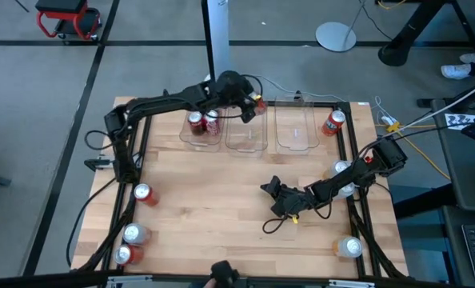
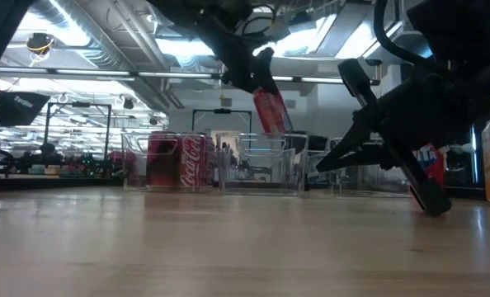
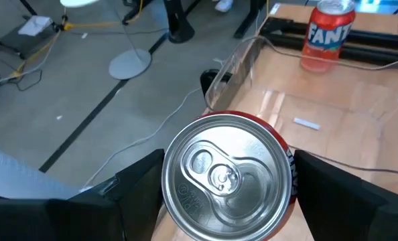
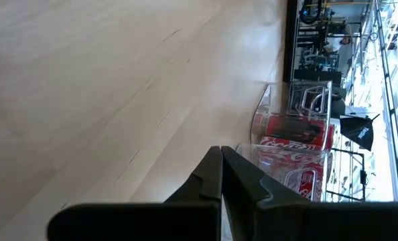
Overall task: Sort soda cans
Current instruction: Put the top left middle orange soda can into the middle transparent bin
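The red soda can, held over the middle clear bin, will go down from my left gripper inside the middle clear bin (image 1: 249,115), close to the bin's far side.
My left gripper (image 1: 252,104) is shut on a red soda can (image 2: 270,111) and holds it in the air over the middle clear bin (image 1: 245,134). The can's silver top (image 3: 226,177) fills the left wrist view. The left bin (image 1: 201,132) holds two red cans (image 2: 179,161) standing upright. My right gripper (image 1: 268,189) is shut with nothing in it, low over the middle of the table. An orange can (image 3: 327,33) stands at the far right, beside the right bin (image 1: 295,128). My left gripper pinches the red can's side wall just below its rim (image 3: 175,201) between its two fingers (image 3: 135,194), one on each side. The fingers slant down from the table's left. The can is lifted clear and hangs tilted below them, above the middle bin. My right gripper's shut tips (image 2: 433,205) are close to the table top; whether they touch it I cannot tell.
Loose cans stand near the left edge (image 1: 144,194), (image 1: 133,234), (image 1: 124,254) and near the right edge (image 1: 339,170), (image 1: 349,246). A black frame rail (image 1: 357,160) runs round the table. The wooden top (image 1: 213,208) between the two groups is bare.
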